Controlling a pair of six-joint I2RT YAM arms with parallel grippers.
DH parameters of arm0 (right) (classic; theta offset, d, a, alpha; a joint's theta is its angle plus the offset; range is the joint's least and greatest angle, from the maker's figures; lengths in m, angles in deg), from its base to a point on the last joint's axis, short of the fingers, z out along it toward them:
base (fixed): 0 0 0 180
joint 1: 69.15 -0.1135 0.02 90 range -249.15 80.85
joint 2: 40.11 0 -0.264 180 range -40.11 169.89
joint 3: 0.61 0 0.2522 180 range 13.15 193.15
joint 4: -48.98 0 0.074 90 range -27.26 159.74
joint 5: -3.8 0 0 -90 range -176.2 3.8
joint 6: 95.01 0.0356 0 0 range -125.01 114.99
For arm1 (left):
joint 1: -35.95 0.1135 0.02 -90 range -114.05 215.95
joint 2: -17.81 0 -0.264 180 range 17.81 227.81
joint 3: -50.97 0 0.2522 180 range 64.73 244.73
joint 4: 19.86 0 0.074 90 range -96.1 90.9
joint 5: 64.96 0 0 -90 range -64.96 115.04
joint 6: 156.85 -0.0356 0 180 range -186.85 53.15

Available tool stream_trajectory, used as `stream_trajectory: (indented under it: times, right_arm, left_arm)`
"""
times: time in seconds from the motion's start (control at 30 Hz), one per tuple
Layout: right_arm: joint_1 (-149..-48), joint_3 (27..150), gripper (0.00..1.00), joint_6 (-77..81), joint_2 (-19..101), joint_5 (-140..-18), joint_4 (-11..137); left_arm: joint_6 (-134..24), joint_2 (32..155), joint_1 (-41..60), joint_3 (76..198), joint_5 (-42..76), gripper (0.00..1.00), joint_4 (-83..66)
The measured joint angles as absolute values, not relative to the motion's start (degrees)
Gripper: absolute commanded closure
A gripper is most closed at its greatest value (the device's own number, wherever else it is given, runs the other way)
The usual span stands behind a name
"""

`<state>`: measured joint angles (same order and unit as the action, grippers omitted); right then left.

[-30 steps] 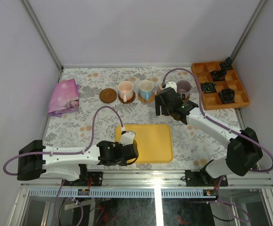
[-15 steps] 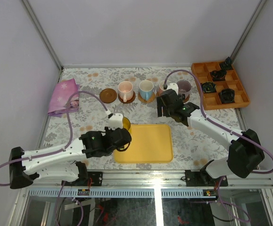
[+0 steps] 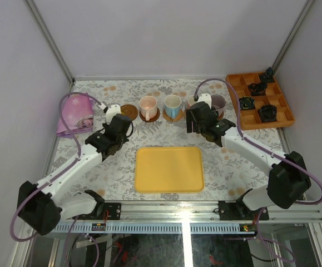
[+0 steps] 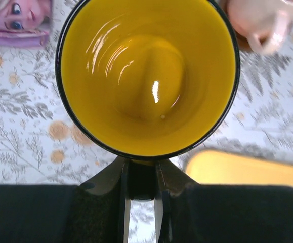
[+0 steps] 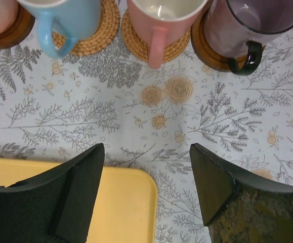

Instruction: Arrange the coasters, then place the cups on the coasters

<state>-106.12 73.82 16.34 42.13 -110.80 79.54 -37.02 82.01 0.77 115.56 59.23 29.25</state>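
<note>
My left gripper will put the yellow cup down on the bare coaster (image 3: 129, 112) next to the pale pink cup.
My left gripper (image 4: 141, 178) is shut on the handle of the yellow cup (image 4: 146, 76), which hangs upright over the patterned table. From above, that gripper (image 3: 120, 124) sits just near-left of the one bare coaster (image 3: 129, 111), and the wrist hides the cup. The pale pink cup (image 3: 148, 105), light blue cup (image 3: 172, 104), salmon pink cup (image 5: 159, 15) and mauve cup (image 5: 242, 25) each stand on a coaster in a row. My right gripper (image 5: 146, 152) is open and holds nothing, a little nearer than the salmon cup.
The yellow tray (image 3: 169, 168) lies bare near the middle front. A pink printed cloth (image 3: 76, 114) lies at the far left. At the far right, an orange compartment tray (image 3: 259, 119) holds black gadgets. White walls close in the table's sides and back.
My left arm has carried the yellow cup from the yellow tray's near-left corner up and leftward to beside the bare coaster. The right gripper has barely shifted and stays open.
</note>
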Motion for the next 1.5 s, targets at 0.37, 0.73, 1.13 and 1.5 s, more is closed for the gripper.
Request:
stream_trajectory:
  times: [0.37, 0.73, 1.13, 1.5]
  right_arm:
    - [-103.21, 78.97, 0.25, 15.70, 44.32, -110.93, 78.38]
    - [-102.12, 82.10, 0.25, 15.72, 47.62, -111.22, 77.26]
    - [-101.99, 84.72, 0.25, 15.99, 51.40, -111.15, 77.26]
    - [-101.96, 85.20, 0.26, 17.12, 51.90, -110.54, 77.44]
  left_arm:
    - [-53.15, 104.87, 19.59, 124.78, 43.52, 1.00, 13.80]
    - [-60.54, 117.60, 24.99, 132.01, 34.71, 1.00, 5.32]
    - [-62.44, 124.04, 26.23, 134.29, 30.97, 1.00, 1.49]
    - [-62.18, 123.04, 26.26, 131.01, 30.60, 1.00, -0.93]
